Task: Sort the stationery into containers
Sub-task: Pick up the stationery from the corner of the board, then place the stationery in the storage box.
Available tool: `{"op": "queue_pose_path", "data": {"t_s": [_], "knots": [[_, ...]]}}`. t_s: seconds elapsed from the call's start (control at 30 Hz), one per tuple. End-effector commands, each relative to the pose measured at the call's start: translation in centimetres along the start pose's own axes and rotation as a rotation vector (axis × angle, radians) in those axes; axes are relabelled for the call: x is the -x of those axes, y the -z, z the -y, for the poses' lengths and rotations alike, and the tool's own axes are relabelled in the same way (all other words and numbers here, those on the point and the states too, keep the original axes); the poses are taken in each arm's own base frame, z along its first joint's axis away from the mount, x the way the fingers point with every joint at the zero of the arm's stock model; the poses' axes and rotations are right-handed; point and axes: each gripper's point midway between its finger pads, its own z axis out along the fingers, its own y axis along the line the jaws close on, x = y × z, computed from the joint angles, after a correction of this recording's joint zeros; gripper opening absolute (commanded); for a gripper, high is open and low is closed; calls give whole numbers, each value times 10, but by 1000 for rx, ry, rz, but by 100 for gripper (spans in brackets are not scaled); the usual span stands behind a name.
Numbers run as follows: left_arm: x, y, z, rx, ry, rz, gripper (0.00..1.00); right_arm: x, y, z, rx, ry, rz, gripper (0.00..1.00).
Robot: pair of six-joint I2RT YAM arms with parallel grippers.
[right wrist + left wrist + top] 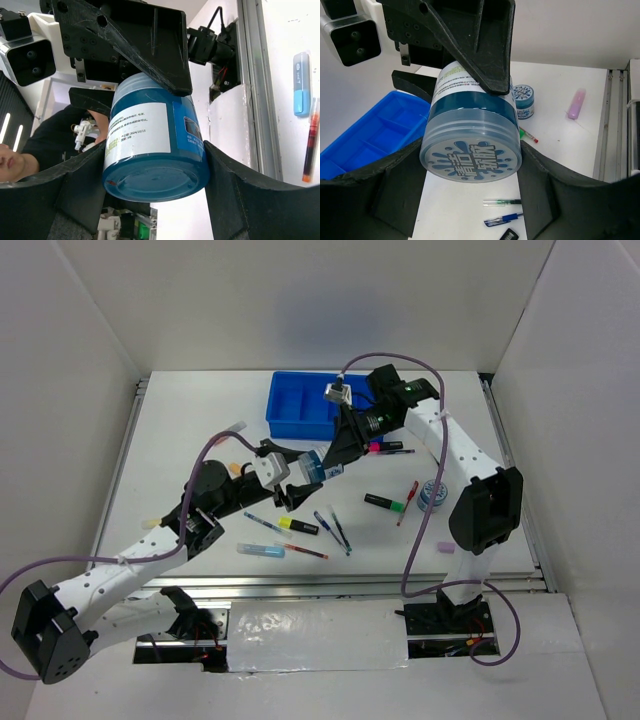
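Note:
My left gripper should set the blue jar, which hangs above the table's middle, down and let go of it in the blue tray's back corner (288, 388) that is farthest from my right gripper.
A blue jar with a pale-blue printed lid (313, 468) hangs above the table's middle, held from both ends. My left gripper (298, 483) is shut on its lid end (470, 162); my right gripper (336, 453) is shut on its base end (155, 175). The bright blue compartment tray (296, 403) stands at the back, also at the left of the left wrist view (365, 140). Pens and markers lie loose: a green marker (384, 503), a red pen (408, 502), a yellow highlighter (297, 526), blue pens (336, 530), a pale-blue marker (260, 550).
A second small pale-blue jar (433, 495) stands by the right arm's base, also in the left wrist view (523, 100). A pink piece (446, 547) lies near the right edge. A pink marker and pen (385, 448) lie under the right arm. White walls enclose the table.

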Motion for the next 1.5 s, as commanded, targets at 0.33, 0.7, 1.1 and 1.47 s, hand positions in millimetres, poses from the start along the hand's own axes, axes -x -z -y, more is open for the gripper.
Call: {"op": "queue_pose_path", "data": {"t_s": [0.33,0.7,1.1,1.47], "knots": [[40,7,-16,25,110,-87,0,19,49,-32,187,-45,139,71],[-16,20,-94,245,346,-494,0,24,159,32,-226,-39,395,78],[-86,-35,-251,457,459,-803,0,6,184,49,-475,41,420,77],[-145,-47,-303,594,277,-801,0,-9,182,59,-472,8,417,77]]}}
